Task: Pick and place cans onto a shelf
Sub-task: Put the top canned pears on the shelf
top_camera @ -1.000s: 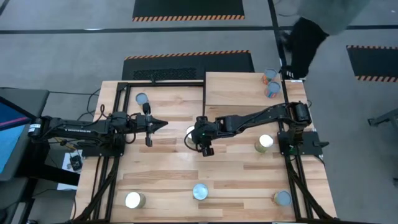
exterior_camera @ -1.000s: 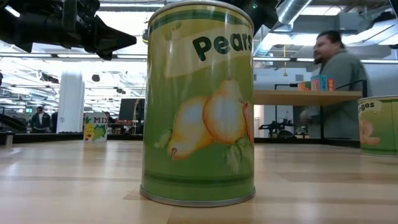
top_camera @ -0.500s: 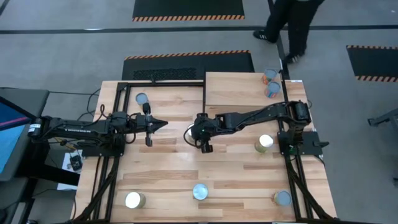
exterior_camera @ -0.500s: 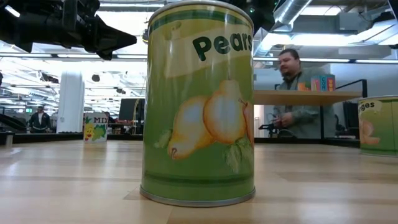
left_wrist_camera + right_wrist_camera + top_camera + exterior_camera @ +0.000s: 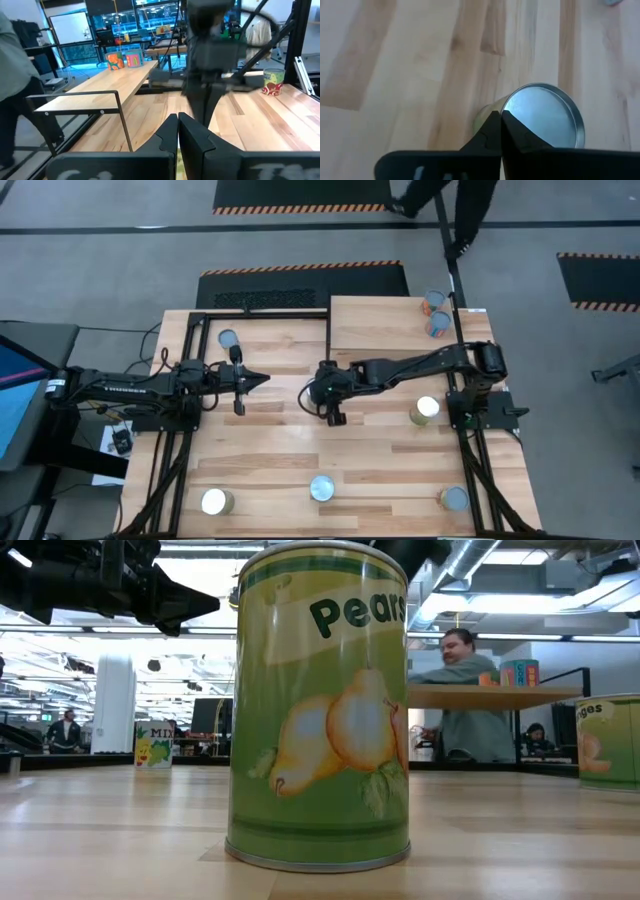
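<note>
I need to use my right gripper to set the silver-lidded can down near the shelf's back edge beside the farther can [image 5: 405, 310].
My right gripper [image 5: 499, 117] is shut, pointing down at the table's middle [image 5: 312, 392]. At its fingertips is a can [image 5: 542, 120] with a silver lid and a greenish side. In the high view only a sliver of this can [image 5: 303, 393] shows beside the gripper. My left gripper [image 5: 262, 379] hangs shut above the table's left half, holding nothing. The shelf [image 5: 385, 323], a light-wood board on a black frame, stands at the far right with two cans [image 5: 435, 313] on it. My right gripper's shut fingertips [image 5: 496, 125] stand over the edge of the can's lid [image 5: 512, 117], coming from above. I cannot tell whether they touch it.
Other cans stand on the table: one far left [image 5: 228, 338], one at the right [image 5: 427, 410], three along the near edge [image 5: 216, 501] [image 5: 322, 488] [image 5: 454, 498]. The pear can [image 5: 320, 710] fills the low view. A person [image 5: 465, 690] is behind the table.
My right gripper has gone up a little and now covers most of the can's lid, which showed beside it a second ago. I cannot tell whether the can has moved with the gripper. A person has walked past behind the table.
</note>
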